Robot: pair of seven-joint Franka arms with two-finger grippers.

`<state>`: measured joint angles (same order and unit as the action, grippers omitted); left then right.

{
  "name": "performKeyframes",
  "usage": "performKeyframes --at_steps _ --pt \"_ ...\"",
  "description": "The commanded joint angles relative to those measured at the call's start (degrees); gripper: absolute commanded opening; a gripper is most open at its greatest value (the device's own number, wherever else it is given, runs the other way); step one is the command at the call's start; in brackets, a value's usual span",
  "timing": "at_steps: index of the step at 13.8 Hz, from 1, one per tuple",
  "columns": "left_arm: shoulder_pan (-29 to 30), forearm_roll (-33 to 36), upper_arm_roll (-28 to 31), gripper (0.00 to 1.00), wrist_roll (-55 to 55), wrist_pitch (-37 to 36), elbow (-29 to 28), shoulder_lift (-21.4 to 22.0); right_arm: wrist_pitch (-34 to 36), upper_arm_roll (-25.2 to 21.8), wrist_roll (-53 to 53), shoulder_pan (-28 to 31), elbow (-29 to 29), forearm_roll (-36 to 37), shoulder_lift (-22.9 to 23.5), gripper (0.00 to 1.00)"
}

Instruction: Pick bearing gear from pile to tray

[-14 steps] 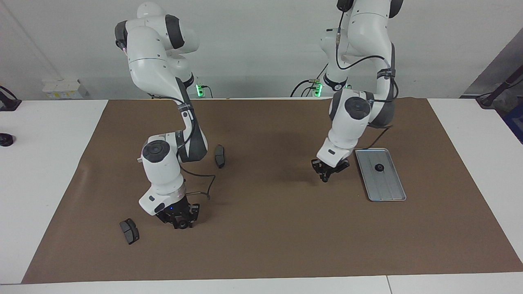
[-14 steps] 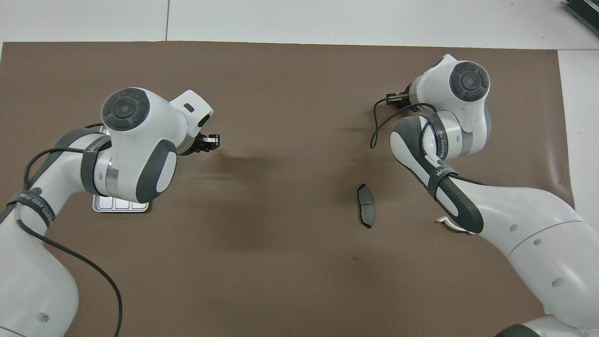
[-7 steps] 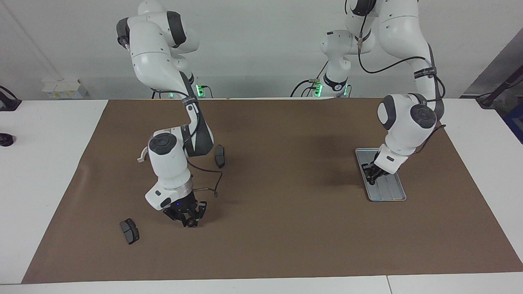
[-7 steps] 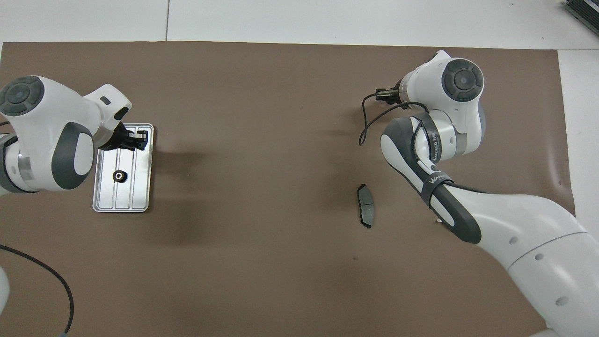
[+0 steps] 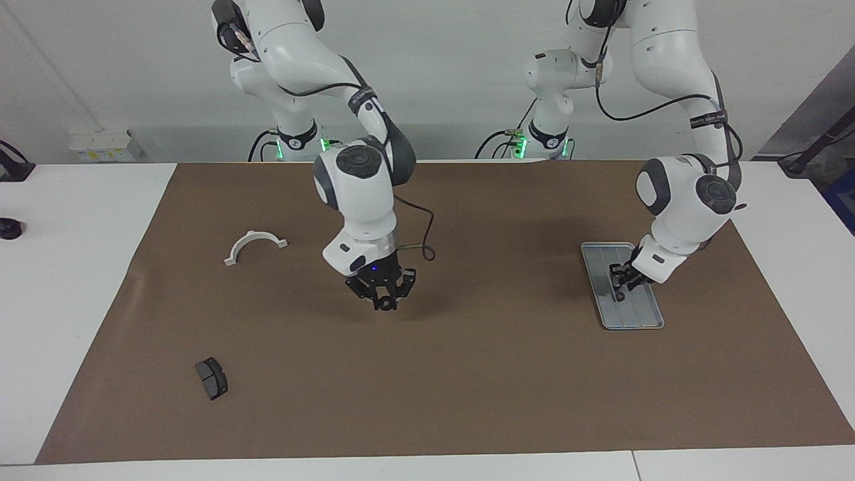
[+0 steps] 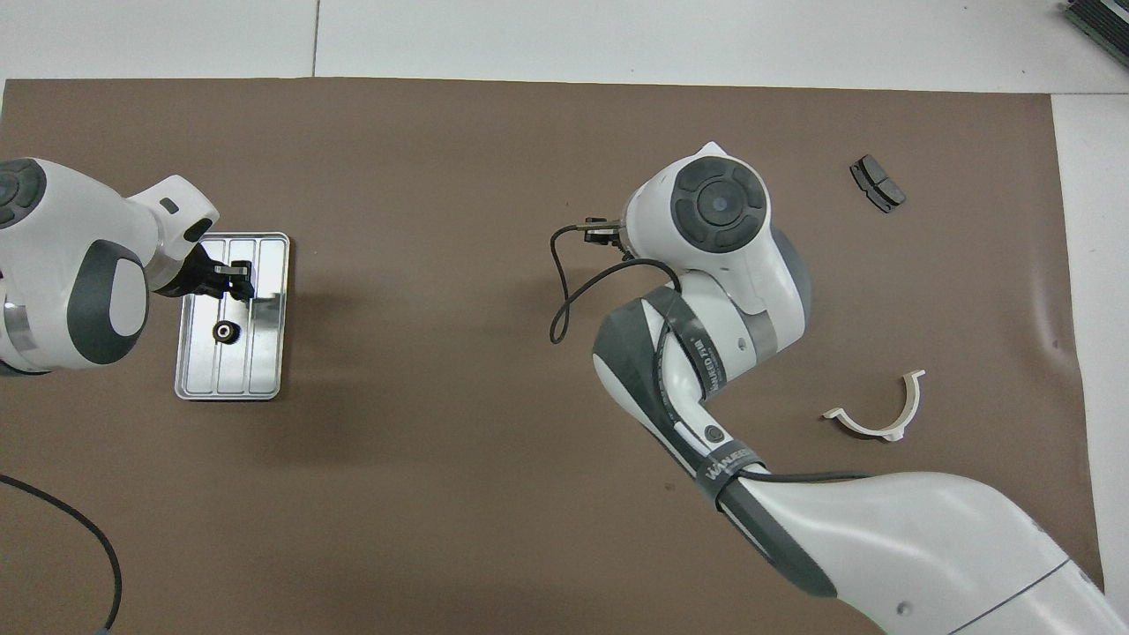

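Observation:
My right gripper is holding the small black gear, now up over the middle of the mat. It will let go of the gear on bare brown mat [image 6: 479, 365] between the silver tray and the bracket.
The silver tray [image 5: 638, 319] lies toward the left arm's end of the mat, also in the overhead view [image 6: 269, 353]. One black gear [image 6: 227, 332] lies in it. My left gripper [image 5: 624, 284] hangs low over the tray, over its farther half in the overhead view [image 6: 231, 279]. My right gripper [image 5: 385, 299] is up over the middle of the mat, shut on a small black gear [image 5: 386, 306]. In the overhead view it is hidden under its own wrist. Of the pile, one brake pad [image 5: 212, 378] and the white half-ring bracket [image 5: 254, 244] show.
The brake pad [image 6: 877, 183] and the bracket [image 6: 878, 414] lie toward the right arm's end, the pad farther from the robots. The second brake pad is hidden by the right arm. A brown mat [image 5: 467, 387] covers the white table.
My right gripper rose from beside the brake pad and swung to over the mat's middle with the gear. My left gripper moved from beside the tray to over it.

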<state>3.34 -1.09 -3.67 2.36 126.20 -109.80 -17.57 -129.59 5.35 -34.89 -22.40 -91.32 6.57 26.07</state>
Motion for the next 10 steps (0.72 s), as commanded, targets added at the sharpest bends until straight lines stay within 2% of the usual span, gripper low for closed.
performKeyframes --at_steps 1,4,7,10 --pt "-0.44 0.21 -0.10 0.64 0.36 0.62 0.11 0.34 0.22 -0.25 -7.62 -4.47 -1.76 0.99 -1.20 0.00" --pt "-1.66 -0.41 -0.54 0.64 -0.08 0.53 2.31 -0.28 0.22 -0.25 -14.91 -10.10 -1.32 4.32 0.03 0.00" --pt "-4.73 -2.34 -0.46 0.64 -3.14 0.88 3.63 -0.54 -0.75 -0.25 -22.13 -15.12 0.00 6.96 3.72 0.00" --pt "-7.55 -2.34 -0.46 0.64 -6.48 2.64 3.54 -0.54 -1.88 -0.16 -23.11 -17.93 0.00 7.41 5.74 0.00"
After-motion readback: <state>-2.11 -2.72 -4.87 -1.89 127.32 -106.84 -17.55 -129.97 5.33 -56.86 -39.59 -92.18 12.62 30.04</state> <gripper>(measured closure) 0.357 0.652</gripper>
